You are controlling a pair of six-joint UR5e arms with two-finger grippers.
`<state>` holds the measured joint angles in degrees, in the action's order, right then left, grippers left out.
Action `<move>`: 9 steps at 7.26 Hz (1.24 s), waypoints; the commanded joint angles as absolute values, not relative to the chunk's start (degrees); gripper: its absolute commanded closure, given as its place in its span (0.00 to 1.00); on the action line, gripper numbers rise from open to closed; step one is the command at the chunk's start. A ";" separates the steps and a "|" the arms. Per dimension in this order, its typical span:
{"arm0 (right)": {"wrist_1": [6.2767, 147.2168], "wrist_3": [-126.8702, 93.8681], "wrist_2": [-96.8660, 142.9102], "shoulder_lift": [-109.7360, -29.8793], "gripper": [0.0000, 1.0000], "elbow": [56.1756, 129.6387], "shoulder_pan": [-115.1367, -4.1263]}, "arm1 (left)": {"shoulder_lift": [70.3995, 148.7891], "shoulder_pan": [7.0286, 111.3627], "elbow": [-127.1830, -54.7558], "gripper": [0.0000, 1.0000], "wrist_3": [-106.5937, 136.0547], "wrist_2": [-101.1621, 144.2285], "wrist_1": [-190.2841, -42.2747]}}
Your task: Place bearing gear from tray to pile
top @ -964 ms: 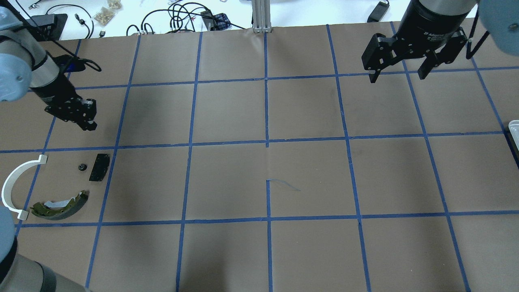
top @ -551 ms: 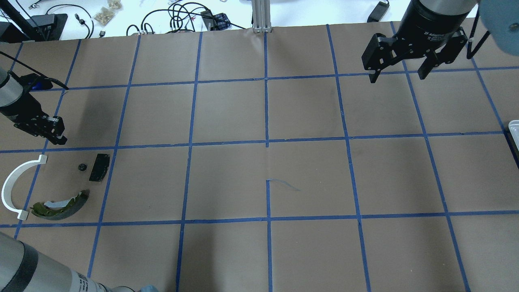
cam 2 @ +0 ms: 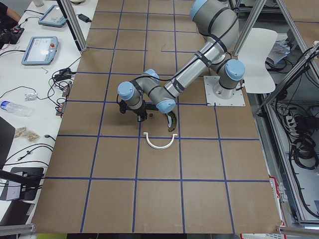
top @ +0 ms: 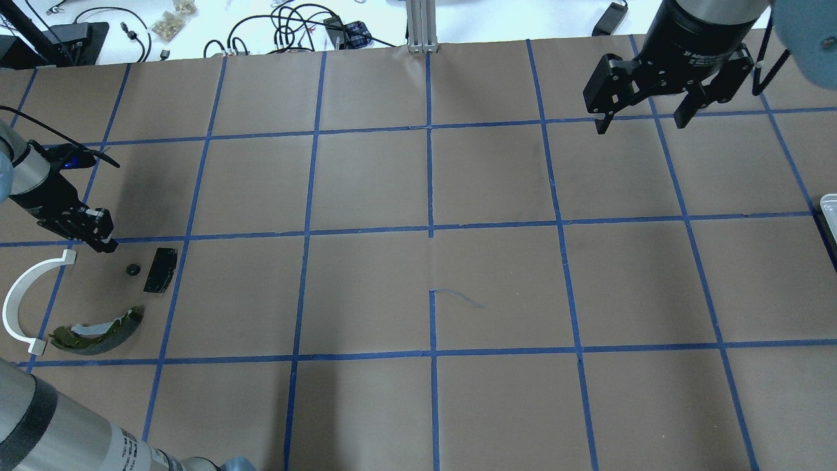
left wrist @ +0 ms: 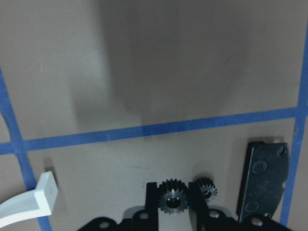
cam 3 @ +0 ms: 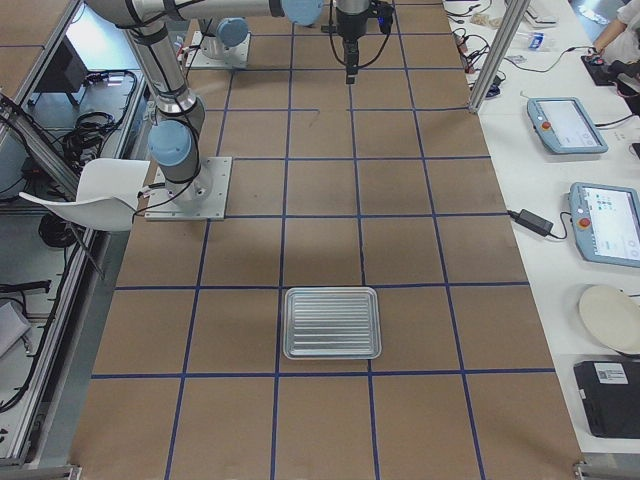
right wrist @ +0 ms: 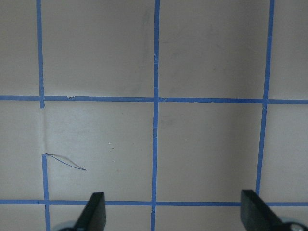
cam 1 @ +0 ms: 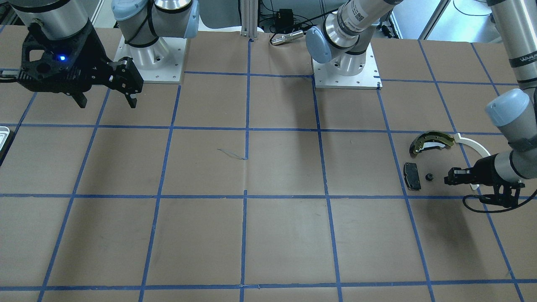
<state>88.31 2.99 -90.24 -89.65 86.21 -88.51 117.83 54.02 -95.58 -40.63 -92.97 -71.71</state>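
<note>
The left gripper needs to release the bearing gear on the table (cam 1: 437,173) (left wrist: 180,210) next to the loose gear, away from the black pad. The held gear now hovers at the pile's far edge.
In the left wrist view my left gripper (left wrist: 173,188) is shut on a small dark bearing gear (left wrist: 172,202). It hovers at the far edge of the pile, just left of a second gear (left wrist: 207,187) that lies on the paper beside the black pad (left wrist: 264,180). From overhead the left gripper (top: 106,244) is farther up the picture than that loose gear (top: 133,269), the pad (top: 160,269), the white arc (top: 18,296) and the olive brake shoe (top: 98,330). My right gripper (top: 644,112) hangs open and holds nothing at the far right. The ribbed tray (cam 3: 331,322) has nothing in it.
Blue tape divides the brown paper into squares. Only a sliver of the tray (top: 829,208) shows at the overhead view's right edge. Cables and small parts lie on the white bench (top: 196,19) beyond the table's far edge.
My left gripper swung left, then came nearer and down to the pile's far edge. The right arm and the pile's parts stayed put.
</note>
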 commanded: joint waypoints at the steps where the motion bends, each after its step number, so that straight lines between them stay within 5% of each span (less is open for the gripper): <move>1: 88.24 2.99 -89.91 -89.65 0.00 86.31 -88.51 | 117.95 53.36 -97.21 1.00 -40.69 -93.08 -71.72; 7: 88.50 3.51 -89.82 -89.56 0.00 86.40 -88.42 | 118.04 52.91 -99.05 1.00 -40.61 -95.10 -71.72; 8: 88.42 3.52 -89.82 -89.56 0.00 86.40 -88.42 | 118.04 52.91 -99.05 0.91 -40.69 -95.18 -71.81; 9: 88.42 3.52 -89.91 -89.56 0.00 86.40 -88.42 | 118.12 53.00 -98.97 0.57 -40.61 -95.19 -71.72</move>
